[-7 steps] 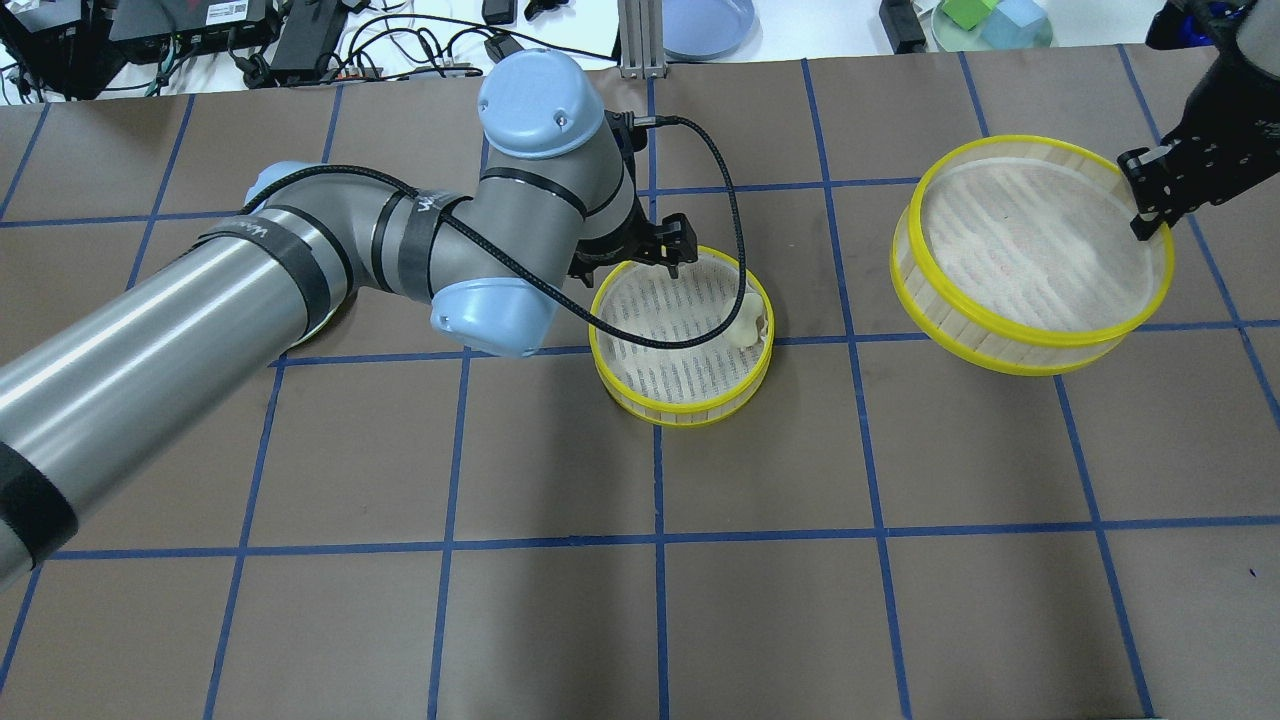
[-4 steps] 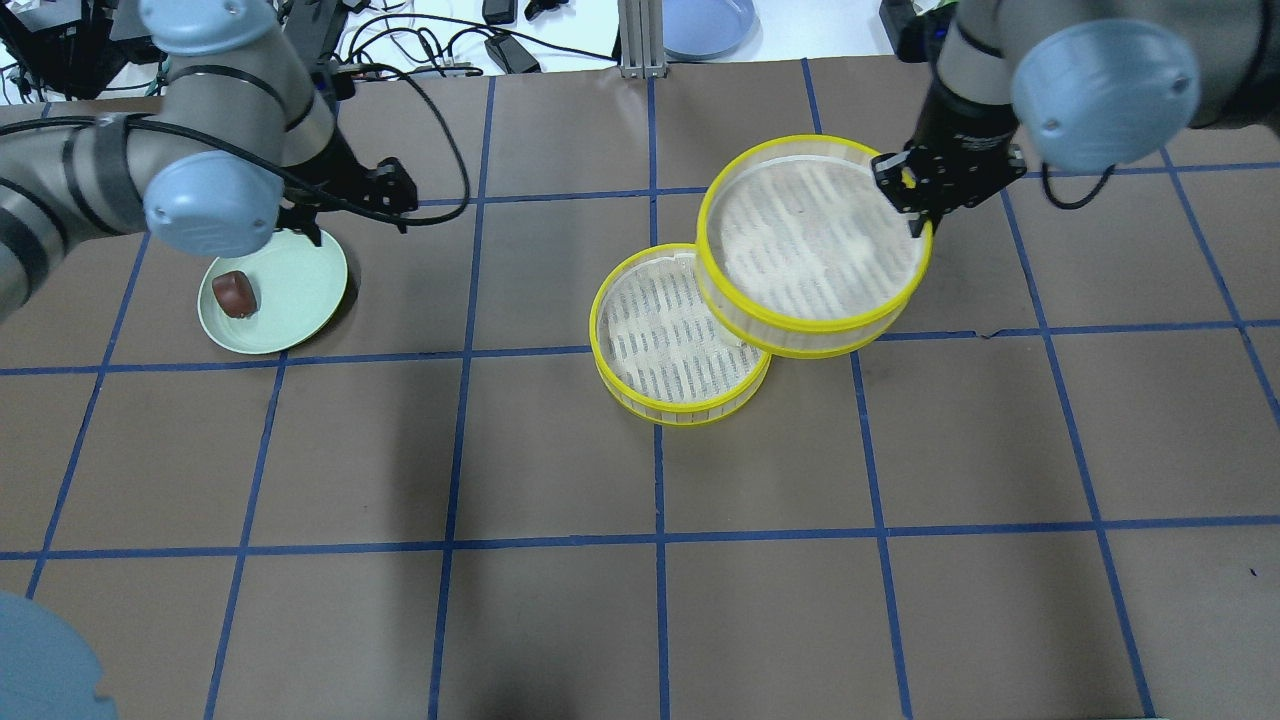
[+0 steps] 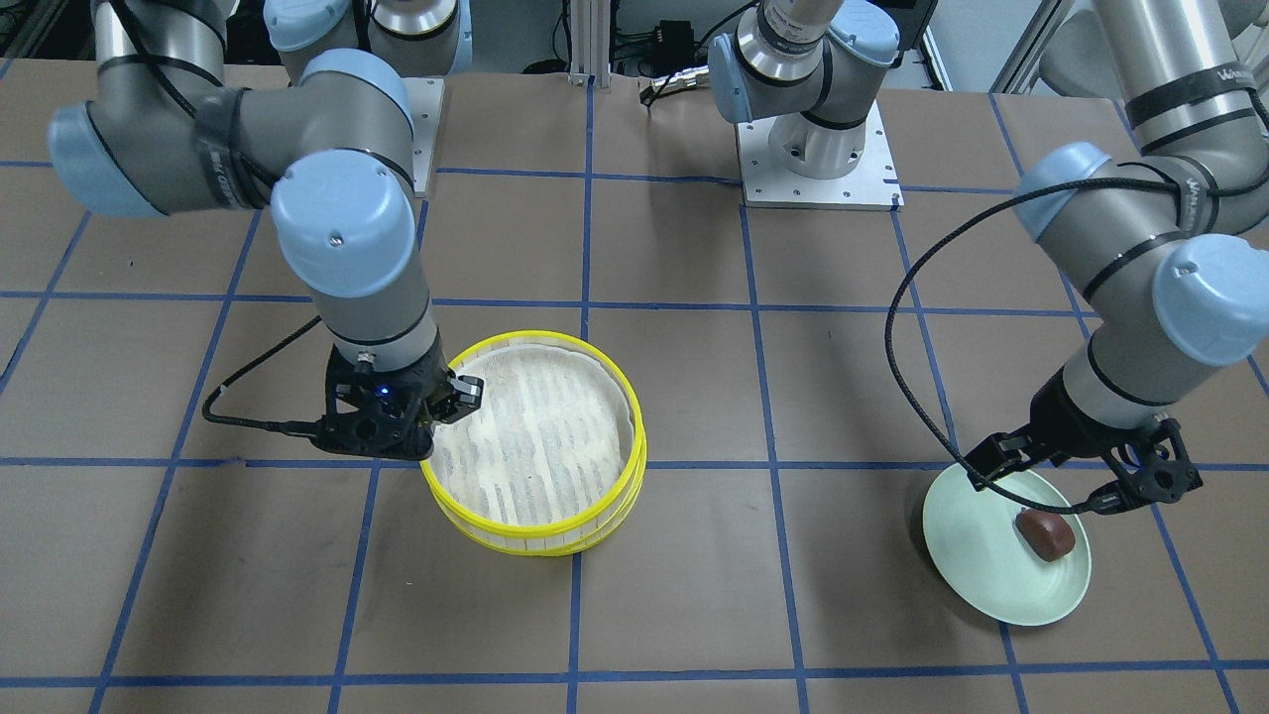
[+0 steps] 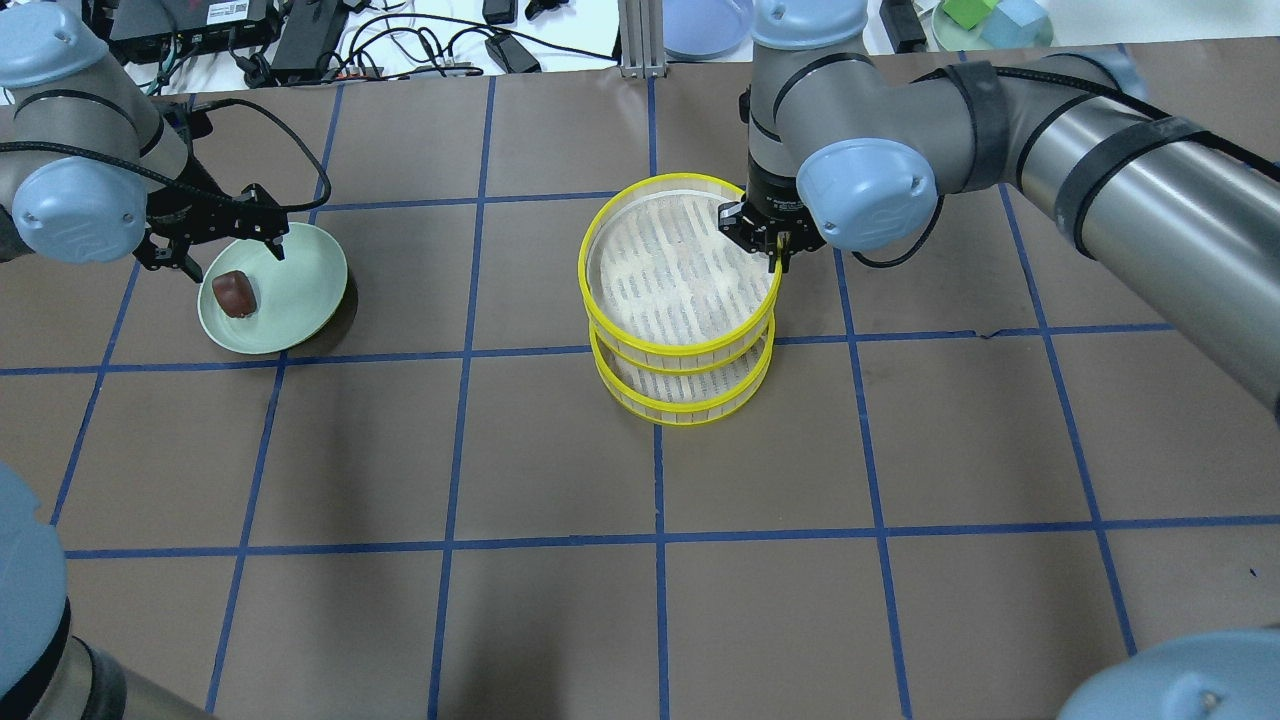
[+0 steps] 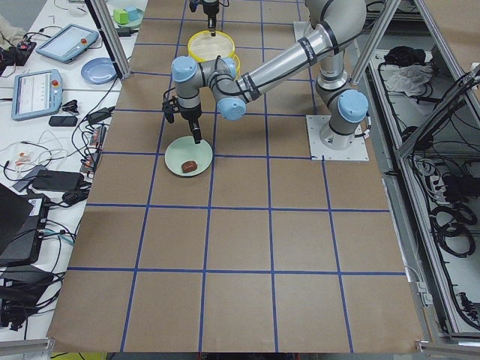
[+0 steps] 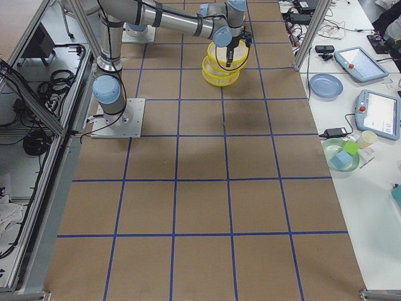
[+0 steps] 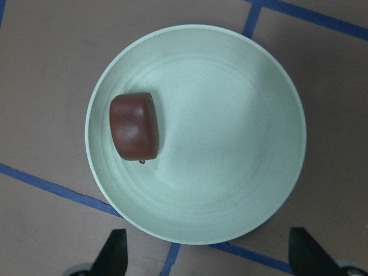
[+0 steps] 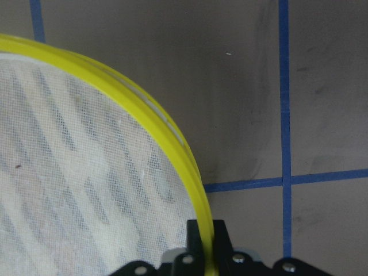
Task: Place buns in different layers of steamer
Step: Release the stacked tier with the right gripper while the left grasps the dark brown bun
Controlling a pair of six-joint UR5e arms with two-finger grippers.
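Note:
The robot's left gripper should next move down to the middle of the brown bun (image 3: 1045, 535) (image 7: 134, 127) on the pale green plate and close there.
Two yellow-rimmed steamer tiers stand one over the other at mid-table. My right gripper (image 4: 776, 250) is shut on the far right rim of the upper tier (image 4: 680, 265), whose rim fills the right wrist view (image 8: 172, 149). The upper tier sits directly over the lower tier (image 4: 690, 395); I cannot tell if it rests on it. The cream-white bun is hidden under the upper tier. The brown bun (image 4: 235, 293) lies on the pale green plate (image 4: 300, 290) at the left. My left gripper (image 4: 215, 238) hangs open just above the plate's far edge. The left wrist view shows the bun (image 7: 134, 126) and open fingertips (image 7: 112, 256).
Cables and power bricks (image 4: 300, 40) lie beyond the table's back edge, with a blue plate (image 4: 705, 20) and a green bowl of blocks (image 4: 990, 25). An aluminium post (image 4: 640, 40) stands at back centre. In the front-facing view the plate (image 3: 991, 585) is at the right.
My right gripper has carried the upper tier left until it is over the lower tier, covering the white bun. My left gripper has moved back to hover over the plate.

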